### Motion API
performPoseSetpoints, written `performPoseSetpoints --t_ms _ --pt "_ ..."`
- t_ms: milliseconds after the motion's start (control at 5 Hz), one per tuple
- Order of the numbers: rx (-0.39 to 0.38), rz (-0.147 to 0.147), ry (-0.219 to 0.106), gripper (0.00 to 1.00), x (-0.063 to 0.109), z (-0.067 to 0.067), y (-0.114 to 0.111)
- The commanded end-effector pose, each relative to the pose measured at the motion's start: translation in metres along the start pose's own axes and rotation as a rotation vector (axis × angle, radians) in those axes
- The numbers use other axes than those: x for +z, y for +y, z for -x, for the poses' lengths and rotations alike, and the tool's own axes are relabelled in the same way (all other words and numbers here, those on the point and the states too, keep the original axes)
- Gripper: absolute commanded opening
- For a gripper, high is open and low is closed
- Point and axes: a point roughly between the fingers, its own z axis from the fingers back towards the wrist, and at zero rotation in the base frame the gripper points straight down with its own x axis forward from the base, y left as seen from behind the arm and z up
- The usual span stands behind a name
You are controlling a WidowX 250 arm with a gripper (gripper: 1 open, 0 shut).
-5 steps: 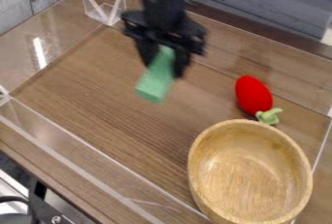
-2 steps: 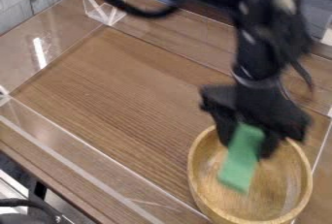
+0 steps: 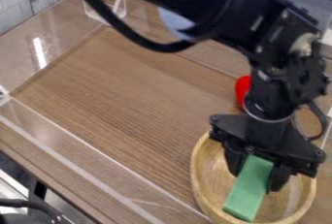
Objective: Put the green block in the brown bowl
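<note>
Next, I release the green block on the middle of the brown bowl's bottom (image 3: 251, 184).
The brown bowl (image 3: 203, 173) sits at the front right of the wooden table. The black gripper (image 3: 261, 168) hangs straight down over the bowl's middle, shut on the top end of the green block (image 3: 249, 196). The block stands nearly upright, a little tilted, with its lower end down inside the bowl. Whether that end touches the bowl's floor cannot be told. The arm hides the far rim of the bowl.
A red strawberry-shaped toy (image 3: 242, 88) lies just behind the bowl, mostly hidden by the arm. Clear acrylic walls (image 3: 52, 131) edge the tabletop along the front and left. A small clear stand (image 3: 101, 11) sits at the back left.
The gripper has carried the green block from above the table's middle to the bowl at the front right. It has since sunk a little lower into the bowl.
</note>
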Motion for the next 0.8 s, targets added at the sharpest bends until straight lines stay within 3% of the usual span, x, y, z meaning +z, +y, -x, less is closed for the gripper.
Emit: performPoseSetpoints --t_ms 0,600 --pt "-0.014 0.028 -0.039 0.00 0.013 -0.010 0.007" --pt "-0.022 0.041 -0.023 0.00 0.003 -0.020 0.024"
